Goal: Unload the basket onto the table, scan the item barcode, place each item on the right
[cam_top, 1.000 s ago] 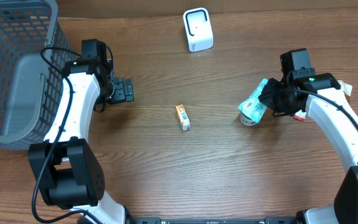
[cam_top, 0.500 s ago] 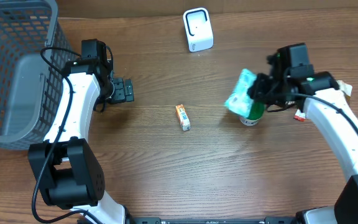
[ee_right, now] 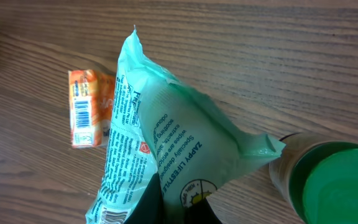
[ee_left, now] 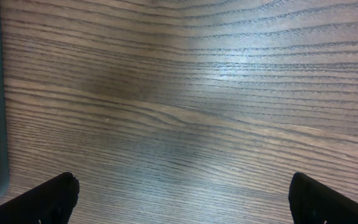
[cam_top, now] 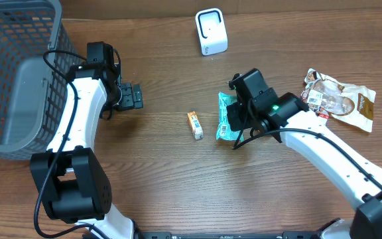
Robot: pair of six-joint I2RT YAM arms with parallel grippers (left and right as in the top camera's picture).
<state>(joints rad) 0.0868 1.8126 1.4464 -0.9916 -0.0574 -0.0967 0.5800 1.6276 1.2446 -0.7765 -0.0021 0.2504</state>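
Next, I lay the packet flat, open, and take it nearer the packet's barcode end (ee_right: 113,215), because my right gripper is pinching the packet's printed side into a slanted fold.
The item is a mint-green wipes packet (cam_top: 226,118) with printed text, and my right gripper (cam_top: 239,121) is shut on it above the middle of the table. In the right wrist view the packet (ee_right: 166,137) stands up from the dark fingers (ee_right: 157,208), which pinch its lower part. A barcode (ee_right: 112,217) shows at the packet's bottom left. The white scanner (cam_top: 211,31) stands at the back centre, well apart from the packet. At the left, my left gripper (cam_top: 135,96) is open, and in its own view the left gripper (ee_left: 182,199) has only bare wood between its fingers.
A small orange box (cam_top: 195,125) lies just left of the packet, also showing as the orange box (ee_right: 88,108). A green-lidded tub (ee_right: 335,183) stands right of it. A brown snack bag (cam_top: 340,96) lies at the right. A grey mesh basket (cam_top: 12,73) fills the far left.
My right arm has carried the green packet from the right side leftwards to the table's middle, next to the orange box, uncovering the snack bag. The left arm has stayed still.
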